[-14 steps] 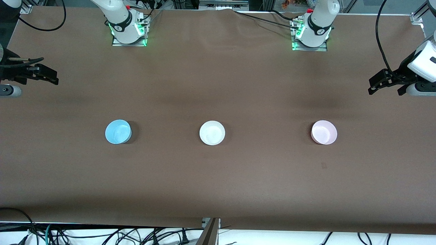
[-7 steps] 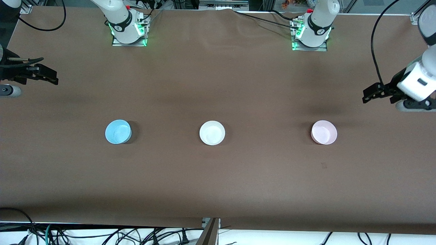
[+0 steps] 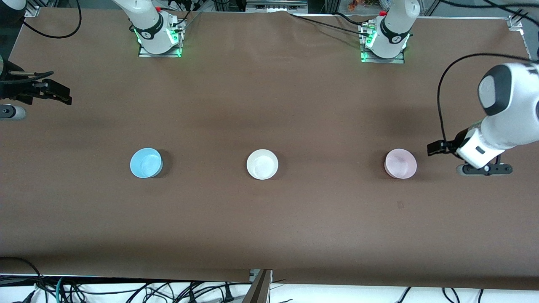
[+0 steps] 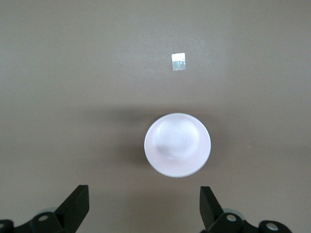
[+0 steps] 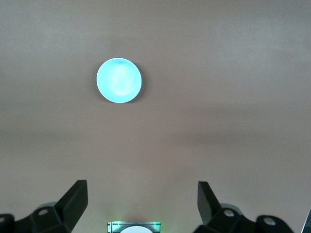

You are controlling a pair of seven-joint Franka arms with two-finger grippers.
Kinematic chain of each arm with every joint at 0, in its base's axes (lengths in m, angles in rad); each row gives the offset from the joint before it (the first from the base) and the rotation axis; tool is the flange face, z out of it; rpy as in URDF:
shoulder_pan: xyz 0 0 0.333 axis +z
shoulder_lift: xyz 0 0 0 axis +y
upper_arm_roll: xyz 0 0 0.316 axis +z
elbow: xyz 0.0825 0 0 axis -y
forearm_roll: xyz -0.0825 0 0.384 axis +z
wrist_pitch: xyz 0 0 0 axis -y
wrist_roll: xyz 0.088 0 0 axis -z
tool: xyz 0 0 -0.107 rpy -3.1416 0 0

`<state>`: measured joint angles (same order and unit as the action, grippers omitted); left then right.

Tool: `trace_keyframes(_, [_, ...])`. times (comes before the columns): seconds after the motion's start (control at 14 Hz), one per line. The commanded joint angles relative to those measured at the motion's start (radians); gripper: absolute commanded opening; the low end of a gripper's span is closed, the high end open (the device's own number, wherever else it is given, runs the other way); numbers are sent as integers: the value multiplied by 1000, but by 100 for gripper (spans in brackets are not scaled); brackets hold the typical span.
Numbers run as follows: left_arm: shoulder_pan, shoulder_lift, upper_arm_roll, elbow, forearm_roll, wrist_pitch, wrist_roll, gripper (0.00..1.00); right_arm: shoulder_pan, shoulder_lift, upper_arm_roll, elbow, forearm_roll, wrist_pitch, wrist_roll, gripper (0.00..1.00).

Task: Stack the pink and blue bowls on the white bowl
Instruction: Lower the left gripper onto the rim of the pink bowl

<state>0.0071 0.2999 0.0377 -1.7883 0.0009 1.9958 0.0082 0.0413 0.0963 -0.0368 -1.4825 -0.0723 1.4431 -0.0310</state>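
Observation:
I need to move my left gripper to the pink bowl next and close it on the bowl's rim (image 3: 415,158) (image 4: 146,152), on the side away from the white bowl.
Three bowls stand in a row across the table: the light blue bowl (image 3: 146,163) toward the right arm's end, the white bowl (image 3: 262,164) in the middle, the pale pink bowl (image 3: 400,163) toward the left arm's end. My left gripper (image 3: 434,149) is open and empty over the table just beside the pink bowl, at the left arm's end. The left wrist view shows the pink bowl (image 4: 178,144) just ahead of the open left gripper (image 4: 143,194). My right gripper (image 3: 66,96) waits open at the right arm's end; its wrist view shows the blue bowl (image 5: 119,80) well ahead of it (image 5: 142,189).
A small tape square (image 3: 400,205) lies on the brown table cover (image 3: 269,219), nearer to the front camera than the pink bowl; it also shows in the left wrist view (image 4: 178,61). The arm bases (image 3: 159,35) stand along the table's edge farthest from the front camera.
My left arm has swung down from the table's end toward the pink bowl, and its gripper now hangs beside it. The right arm and the bowls have not moved.

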Motion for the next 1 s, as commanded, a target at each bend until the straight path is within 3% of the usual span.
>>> trace_keyframes(0.0, [7, 50, 2, -43, 11, 105, -5, 100, -11, -6, 3, -4, 14, 5, 9, 100])
trace_keyframes(0.5, [17, 87, 16, -284, 10, 429, 4, 93, -6, 23, 6, -5, 17, 31, 11, 100])
trace_keyframes(0.93, [17, 100, 19, -332, 1, 472, 4, 82, -8, 75, 6, -5, 17, 57, 22, 100])
